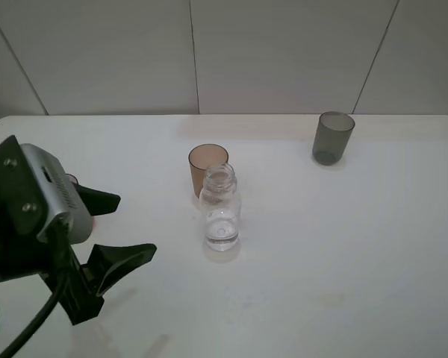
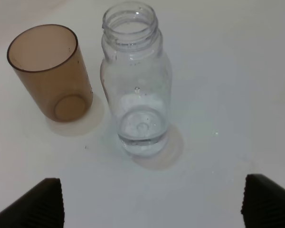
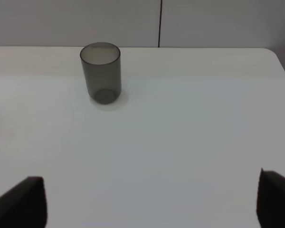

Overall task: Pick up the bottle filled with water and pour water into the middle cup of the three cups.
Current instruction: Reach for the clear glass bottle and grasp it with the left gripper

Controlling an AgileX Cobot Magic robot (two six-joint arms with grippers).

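Note:
The bottle's opening must stay free for pouring, so next my left gripper closes around the middle of the clear bottle's body [image 1: 222, 212] [image 2: 138, 92], below its neck.
The clear capless bottle [image 1: 221, 209] stands upright mid-table with a little water at its bottom. Just behind it, slightly left, stands the amber-brown middle cup [image 1: 207, 168], empty. The smoky grey cup [image 1: 333, 138] is at the back right. Only a pinkish sliver of the third cup [image 1: 72, 179] shows behind my left arm. My left gripper [image 1: 134, 225] hangs open to the left of the bottle, apart from it. In the left wrist view the bottle [image 2: 137, 90] and amber cup [image 2: 50, 71] lie ahead of the open left gripper [image 2: 152, 204]. My right gripper [image 3: 149, 202] is open, facing the grey cup [image 3: 100, 71] from a distance.
The white table [image 1: 343, 246] ends at a tiled wall [image 1: 284, 52] behind the cups. The table's back edge runs near the grey cup. My left arm's body [image 1: 30, 216] fills the near left corner.

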